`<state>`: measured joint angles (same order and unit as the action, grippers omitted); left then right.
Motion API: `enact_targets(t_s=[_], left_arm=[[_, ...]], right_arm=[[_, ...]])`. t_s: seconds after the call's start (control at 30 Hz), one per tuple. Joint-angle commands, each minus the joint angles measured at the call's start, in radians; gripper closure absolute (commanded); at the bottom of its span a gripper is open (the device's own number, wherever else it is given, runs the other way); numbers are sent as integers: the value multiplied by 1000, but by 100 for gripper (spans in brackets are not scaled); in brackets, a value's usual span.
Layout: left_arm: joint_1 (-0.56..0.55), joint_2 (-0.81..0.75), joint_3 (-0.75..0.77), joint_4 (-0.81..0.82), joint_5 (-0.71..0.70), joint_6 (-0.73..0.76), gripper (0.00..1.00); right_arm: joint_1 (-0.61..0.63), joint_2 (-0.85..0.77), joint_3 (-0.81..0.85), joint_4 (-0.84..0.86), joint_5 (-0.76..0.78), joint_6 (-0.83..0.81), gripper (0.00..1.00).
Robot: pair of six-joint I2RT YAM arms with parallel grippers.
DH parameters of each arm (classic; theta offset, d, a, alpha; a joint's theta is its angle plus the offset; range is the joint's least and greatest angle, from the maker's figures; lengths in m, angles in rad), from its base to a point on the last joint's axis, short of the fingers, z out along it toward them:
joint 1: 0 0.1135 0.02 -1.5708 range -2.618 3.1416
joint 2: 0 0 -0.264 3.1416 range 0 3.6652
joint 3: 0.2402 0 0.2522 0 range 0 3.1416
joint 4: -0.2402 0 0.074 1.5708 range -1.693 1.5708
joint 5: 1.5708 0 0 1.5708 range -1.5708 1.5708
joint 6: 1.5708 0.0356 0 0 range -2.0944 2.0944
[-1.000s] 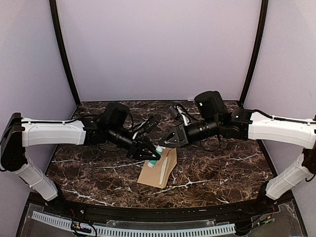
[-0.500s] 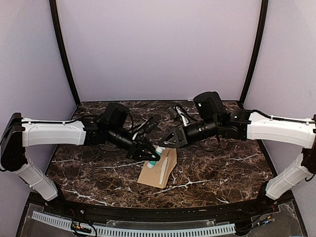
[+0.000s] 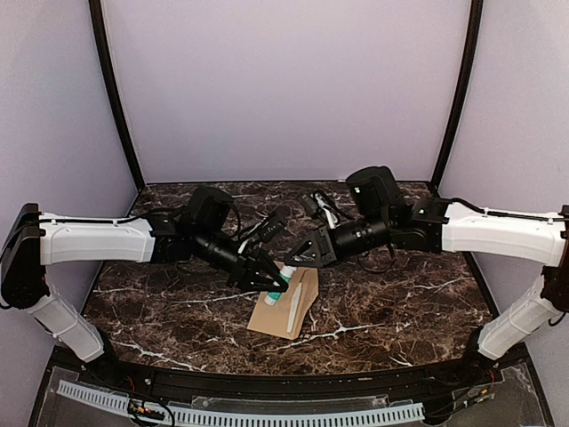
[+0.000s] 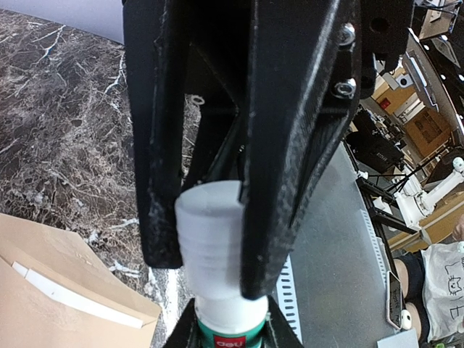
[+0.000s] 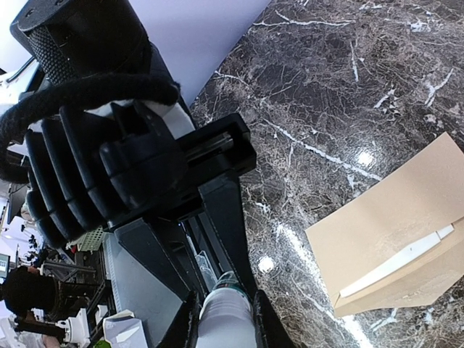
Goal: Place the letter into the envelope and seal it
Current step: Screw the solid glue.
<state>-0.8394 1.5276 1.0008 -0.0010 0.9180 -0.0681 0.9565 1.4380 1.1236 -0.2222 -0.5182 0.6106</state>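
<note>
My right gripper will let go of the white cap on the bare marble (image 3: 338, 284), next to the open edge of the brown envelope.
The brown envelope (image 3: 290, 308) lies flat on the marble table, also seen in the left wrist view (image 4: 43, 250) and the right wrist view (image 5: 391, 217). A pale strip (image 5: 400, 261) shows along its opening; I cannot tell whether it is the letter. No bordered letter shows elsewhere. Both grippers hold a glue stick (image 3: 280, 283) just above the envelope's far left corner. My left gripper (image 3: 275, 288) is shut on its green body (image 4: 226, 335). My right gripper (image 3: 293, 263) is shut on its white cap (image 4: 210, 232), which also shows in the right wrist view (image 5: 226, 315).
The dark marble table (image 3: 400, 302) ends at a black front rim (image 3: 284, 378). Black cables (image 3: 324, 200) loop around the grippers. Both arms cross the middle, close together over the envelope.
My right gripper has come down slightly. The left gripper, the glue stick and the envelope have hardly moved.
</note>
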Motion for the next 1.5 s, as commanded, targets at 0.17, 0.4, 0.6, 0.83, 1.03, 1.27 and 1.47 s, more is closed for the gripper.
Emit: enact_targets(t_s=[0.17,0.4,0.6,0.83,1.03,1.27,1.47], left_arm=[[2,-28,-2,34,19,-6,100],[2,-13,1,35,24,-21,100],[14,3,8,30,18,-36,100],[21,14,15,23,17,-48,100],[24,22,21,12,14,-49,100],[23,23,19,13,20,-49,100],[23,26,21,14,22,-51,100]], right_arm=[[11,6,-30,70,-107,15,87],[14,-12,-53,120,-114,47,88],[15,-32,-62,149,-125,67,88],[18,-41,-72,172,-139,81,88],[23,-39,-72,172,-133,82,85],[23,-44,-73,167,-112,81,79],[23,-45,-72,165,-111,80,73]])
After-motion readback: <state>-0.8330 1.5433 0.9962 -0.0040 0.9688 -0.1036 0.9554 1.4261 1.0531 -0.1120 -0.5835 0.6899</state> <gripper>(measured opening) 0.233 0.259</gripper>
